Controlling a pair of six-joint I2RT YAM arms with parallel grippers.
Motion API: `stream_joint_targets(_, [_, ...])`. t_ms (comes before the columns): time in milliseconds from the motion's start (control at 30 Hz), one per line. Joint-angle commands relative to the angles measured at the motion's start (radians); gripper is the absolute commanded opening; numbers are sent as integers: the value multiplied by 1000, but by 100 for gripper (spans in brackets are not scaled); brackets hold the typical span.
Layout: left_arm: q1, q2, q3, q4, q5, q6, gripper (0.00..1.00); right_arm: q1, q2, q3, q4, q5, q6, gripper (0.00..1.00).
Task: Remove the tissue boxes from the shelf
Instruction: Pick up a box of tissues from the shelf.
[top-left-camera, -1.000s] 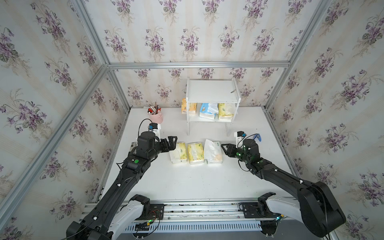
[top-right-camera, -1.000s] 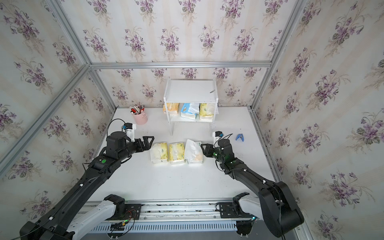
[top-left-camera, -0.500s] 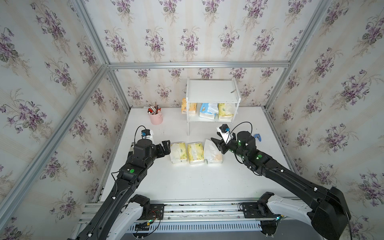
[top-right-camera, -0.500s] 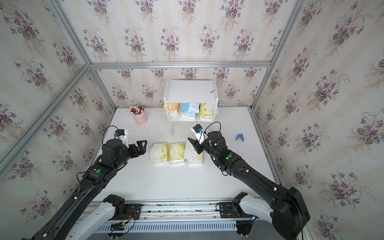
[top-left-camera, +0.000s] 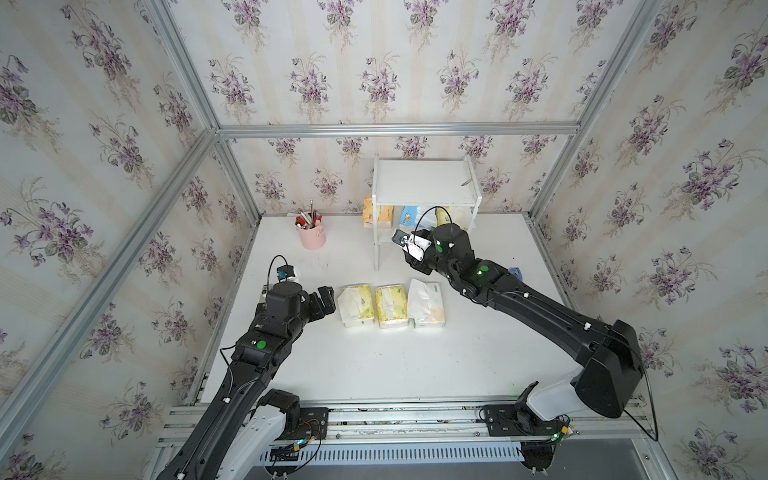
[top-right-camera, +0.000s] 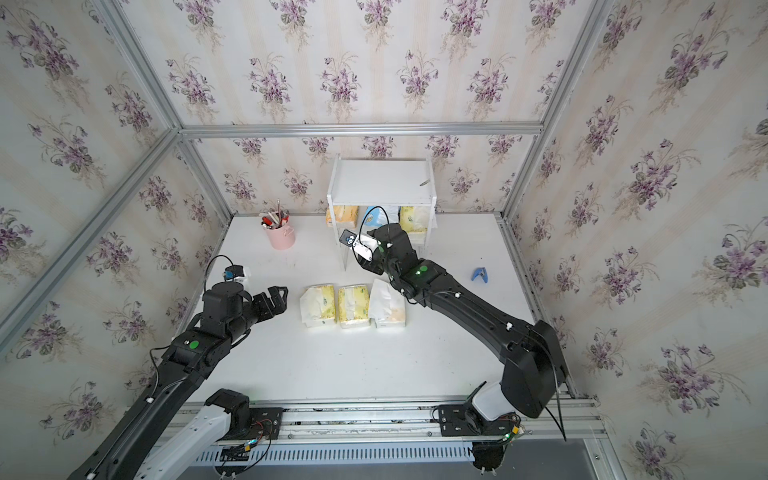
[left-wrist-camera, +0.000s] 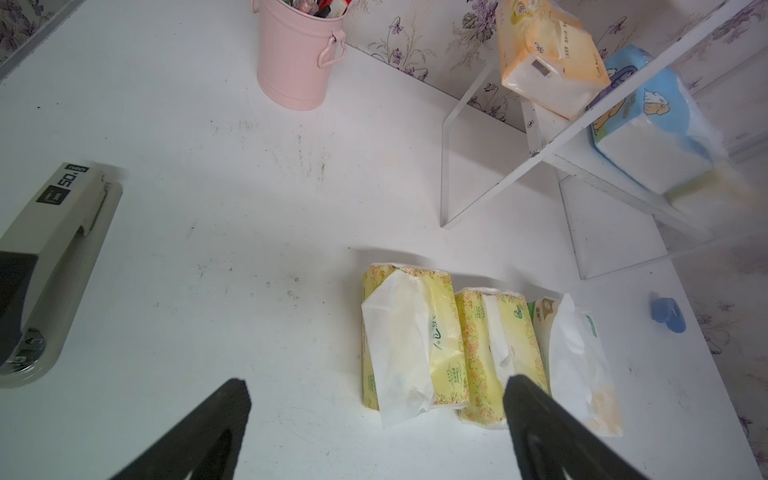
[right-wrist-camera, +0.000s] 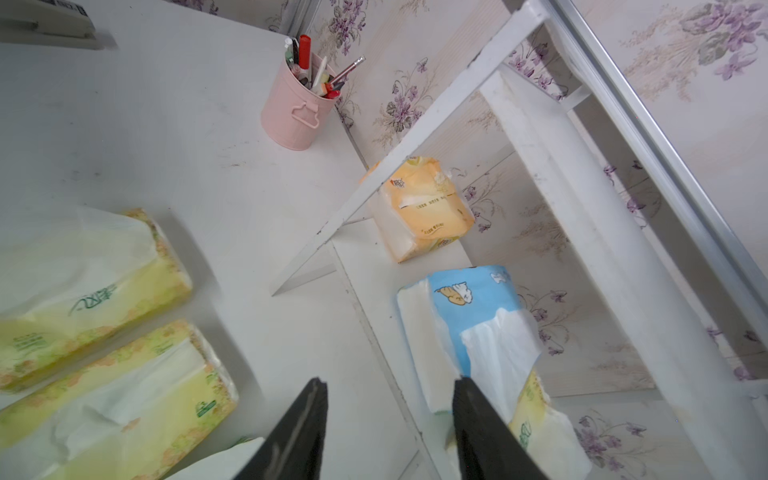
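Observation:
The light blue tissue pack is between the orange and yellow packs on the shelf. Next, my right gripper closes on its front edge (top-left-camera: 412, 224) (right-wrist-camera: 453, 329).
The white shelf (top-left-camera: 426, 183) stands at the back wall. Its lower board holds an orange tissue pack (right-wrist-camera: 419, 208), a light blue one (right-wrist-camera: 469, 307) and a yellow one (top-left-camera: 457, 214). On the table in front lie two yellow-and-white packs (top-left-camera: 355, 305) (top-left-camera: 390, 305) and a white pack with a green mark (top-left-camera: 426, 303), side by side. My right gripper (top-left-camera: 415, 262) hovers half open just in front of the shelf's lower board, with nothing between its fingers (right-wrist-camera: 478, 415); the blue pack lies just beyond. My left gripper (top-left-camera: 326, 301) is wide open and empty, just left of the row.
A pink pen cup (top-left-camera: 311, 237) stands left of the shelf. A grey stapler (left-wrist-camera: 54, 257) lies near the table's left edge, behind my left wrist. A small blue clip (top-right-camera: 480, 274) lies on the right. Aluminium posts and papered walls close the table on three sides.
My right gripper rose from beside the white pack and moved back and left to the shelf's front. My left gripper drew back slightly from the row, staying open.

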Motion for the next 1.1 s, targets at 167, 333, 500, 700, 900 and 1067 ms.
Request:
stream_joint_targets(167, [13,-19,-8,-22,-4,1,99,2,150,159,-106,149,-216,50])
stream_joint_targets(333, [15,-18,-11,-21,2,1,99,-1,254,259,-152,200,-287,47])
stream_joint_targets(500, [14,-16,-11,-21,6,-1,99,-19,345,350,-209,223,-299,44])
stream_joint_targets(700, [15,-13,-8,-19,7,0,99,-41,403,399,-221,236,-299,44])
stream_joint_targets(900, [17,-4,-7,-12,15,1,99,-57,438,412,-224,257,-294,42])
stream_joint_targets(1067, [17,4,-5,-7,16,0,99,-61,452,410,-248,257,-276,34])
